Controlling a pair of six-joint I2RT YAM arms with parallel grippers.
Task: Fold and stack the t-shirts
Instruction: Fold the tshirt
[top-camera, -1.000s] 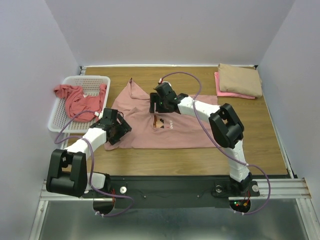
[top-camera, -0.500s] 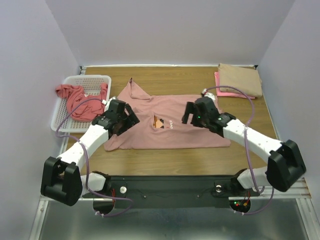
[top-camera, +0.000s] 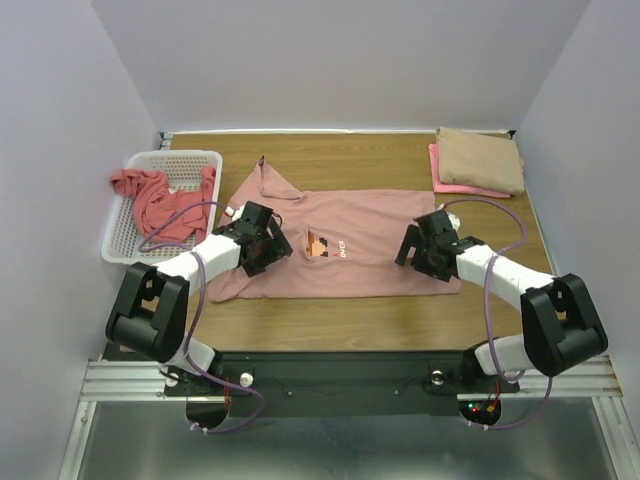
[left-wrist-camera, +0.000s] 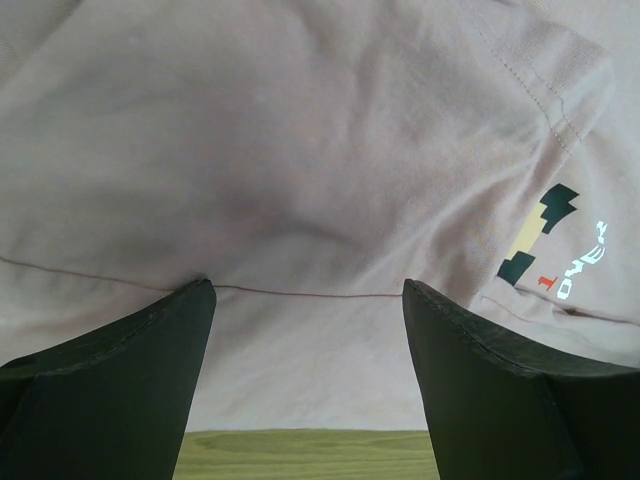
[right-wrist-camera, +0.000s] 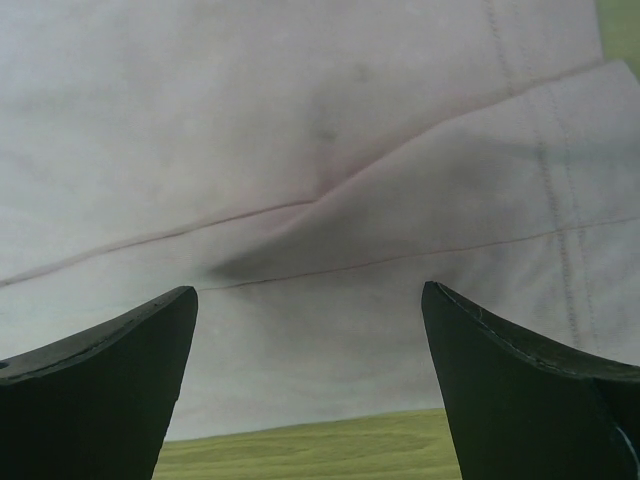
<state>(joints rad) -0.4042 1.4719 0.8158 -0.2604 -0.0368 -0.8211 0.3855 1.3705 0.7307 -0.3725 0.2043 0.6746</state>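
Observation:
I need to close my right gripper on the back hem corner (top-camera: 430, 195) of the dusty-pink t-shirt, the one closest to the folded bright pink t-shirt.
The dusty-pink t-shirt (top-camera: 350, 250) with a small pixel graphic lies spread across the middle of the table. My left gripper (top-camera: 268, 247) is open over its left part; in the left wrist view (left-wrist-camera: 305, 300) the cloth and graphic (left-wrist-camera: 545, 240) fill the frame. My right gripper (top-camera: 418, 248) is open over the shirt's right end, near its hem (right-wrist-camera: 310, 300). A coral-red t-shirt (top-camera: 160, 200) lies crumpled in the basket. A tan t-shirt (top-camera: 482, 158) sits folded on a bright pink one (top-camera: 450, 184) at the back right.
The white mesh basket (top-camera: 180, 160) stands at the left edge of the table. Walls close in the left, right and back sides. Bare wood (top-camera: 380, 315) shows in front of the shirt.
My right arm swung from the shirt's middle out to its right end. My left gripper moved right and inward onto the shirt's left part. The shirt lies much as it did before.

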